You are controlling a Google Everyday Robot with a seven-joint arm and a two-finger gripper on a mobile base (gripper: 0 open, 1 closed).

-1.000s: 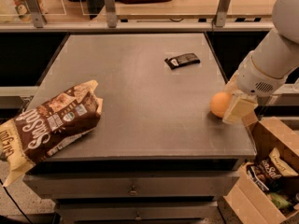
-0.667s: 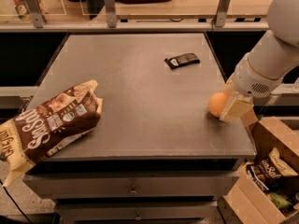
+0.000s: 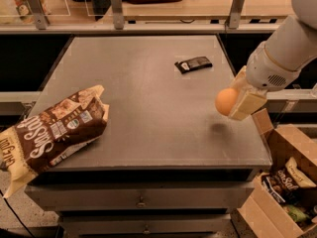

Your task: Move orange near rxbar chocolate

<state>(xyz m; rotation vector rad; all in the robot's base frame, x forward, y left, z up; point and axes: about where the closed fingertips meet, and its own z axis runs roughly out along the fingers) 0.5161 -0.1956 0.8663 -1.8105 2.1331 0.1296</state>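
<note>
I need to release the orange from my gripper on the grey table [image 3: 201, 71], setting it close against the near side of the black rxbar chocolate.
My gripper [image 3: 237, 99] is shut on the orange [image 3: 226, 101] and holds it in the air above the right part of the grey table [image 3: 148, 93]; a faint shadow lies on the table below it. The orange is round and plain orange, with a cream finger [image 3: 246, 104] against its right side. The rxbar chocolate [image 3: 193, 64], a flat black bar, lies on the table further back and a little to the left of the orange, apart from it.
A big brown-and-cream chip bag [image 3: 52, 130] lies at the table's front left, overhanging the edge. An open cardboard box [image 3: 283, 182] with snack bags stands on the floor at the right. A counter with posts runs along the back.
The gripper has lifted the orange off the table's right side and raised it a little; before, the orange sat low near the right edge. The bar and bag have not moved.
</note>
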